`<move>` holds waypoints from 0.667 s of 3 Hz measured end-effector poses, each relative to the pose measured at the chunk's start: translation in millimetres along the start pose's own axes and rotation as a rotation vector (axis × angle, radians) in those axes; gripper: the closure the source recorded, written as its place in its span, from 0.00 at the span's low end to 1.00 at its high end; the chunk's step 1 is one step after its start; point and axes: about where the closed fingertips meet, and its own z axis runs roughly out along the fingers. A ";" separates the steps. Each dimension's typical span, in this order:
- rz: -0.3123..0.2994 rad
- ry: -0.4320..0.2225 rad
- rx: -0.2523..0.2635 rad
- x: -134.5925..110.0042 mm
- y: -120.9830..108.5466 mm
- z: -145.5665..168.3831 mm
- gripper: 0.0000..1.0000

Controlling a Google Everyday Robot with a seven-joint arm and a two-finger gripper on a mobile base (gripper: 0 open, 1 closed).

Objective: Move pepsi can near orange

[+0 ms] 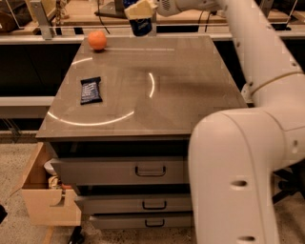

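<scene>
I should let go of the pepsi can on the grey table (119,57) next to the orange, toward the middle of the tabletop.
The dark blue pepsi can (143,26) hangs above the far edge of the table, held in my gripper (139,11), whose pale fingers (138,9) are shut around its upper part. The can's top is hidden by the fingers and the frame edge. The orange (97,40) sits on the table's far left corner, a short way left of the can. My white arm (248,143) reaches in from the right foreground and fills much of that side.
A flat dark blue snack bar wrapper (90,90) lies on the left part of the grey table (181,95). Drawers (150,170) sit below the tabletop. A cardboard box (45,195) stands on the floor at lower left. Benches with clutter run behind the table.
</scene>
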 end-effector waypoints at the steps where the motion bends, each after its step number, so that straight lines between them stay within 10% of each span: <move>1: 0.005 -0.041 0.005 -22.2 1.3 70.1 1.00; 2: 0.004 -0.043 0.004 -22.5 1.2 71.7 1.00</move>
